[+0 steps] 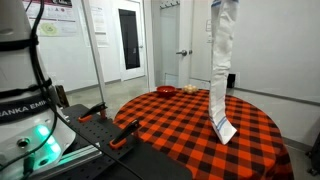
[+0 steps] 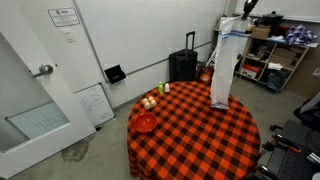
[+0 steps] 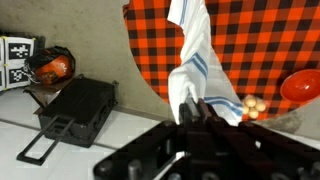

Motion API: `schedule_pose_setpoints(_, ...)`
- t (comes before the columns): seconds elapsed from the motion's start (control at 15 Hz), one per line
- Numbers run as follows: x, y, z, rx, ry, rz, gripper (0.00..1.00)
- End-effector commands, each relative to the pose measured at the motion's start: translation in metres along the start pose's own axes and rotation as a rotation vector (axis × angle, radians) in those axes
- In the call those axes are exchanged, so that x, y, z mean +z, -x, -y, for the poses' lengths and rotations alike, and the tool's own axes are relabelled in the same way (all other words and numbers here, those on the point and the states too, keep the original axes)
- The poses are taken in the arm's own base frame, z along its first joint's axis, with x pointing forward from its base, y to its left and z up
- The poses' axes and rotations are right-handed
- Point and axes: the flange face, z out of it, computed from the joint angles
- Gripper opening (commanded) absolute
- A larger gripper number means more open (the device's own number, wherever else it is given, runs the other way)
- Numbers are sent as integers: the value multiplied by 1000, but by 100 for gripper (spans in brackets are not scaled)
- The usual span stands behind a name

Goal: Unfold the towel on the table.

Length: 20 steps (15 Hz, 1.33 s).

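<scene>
Once released, the towel, now hanging in a long vertical strip, will stretch across the checked cloth (image 1: 199, 131) between the red bowl and the cloth's near edge.
A white towel with blue stripes (image 1: 222, 60) hangs in a long vertical strip. Its lower end rests on the round table with the red and black checked cloth (image 1: 180, 125). In both exterior views it hangs from high up (image 2: 224, 70). My gripper (image 2: 236, 22) is near the top of one exterior view, shut on the towel's upper end. In the wrist view the dark jaws (image 3: 192, 110) pinch the towel (image 3: 195, 60), which drops away toward the table (image 3: 260, 40) below.
A red bowl (image 2: 146, 122) and several small round items (image 2: 150, 102) sit at the table's edge. A black suitcase (image 2: 183, 64) stands by the wall, shelves with clutter (image 2: 275, 50) lie beyond. A door (image 1: 130, 38) and robot base (image 1: 25, 110) are nearby.
</scene>
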Motion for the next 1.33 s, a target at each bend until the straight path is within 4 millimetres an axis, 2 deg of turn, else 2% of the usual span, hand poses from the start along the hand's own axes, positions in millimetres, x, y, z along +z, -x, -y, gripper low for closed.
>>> schedule_pose_setpoints(0.0, -54, 31, -64, 159, -19, -87, 1)
schedule_pose_setpoints(0.2, -82, 63, -122, 301, -12, -143, 1)
schedule_pose_setpoints(0.4, -93, 91, -169, 424, -4, -172, 1)
schedule_pose_setpoints(0.73, -93, 119, -218, 550, 12, -191, 1)
schedule_pose_setpoints(0.87, -74, 112, -224, 574, 11, -189, 1)
schedule_pose_setpoints(1.0, -55, 104, -221, 589, -3, -181, 1)
schedule_pose_setpoints(1.13, -28, 91, -208, 594, -23, -167, 1)
schedule_pose_setpoints(1.27, 2, 77, -183, 576, -50, -150, 1)
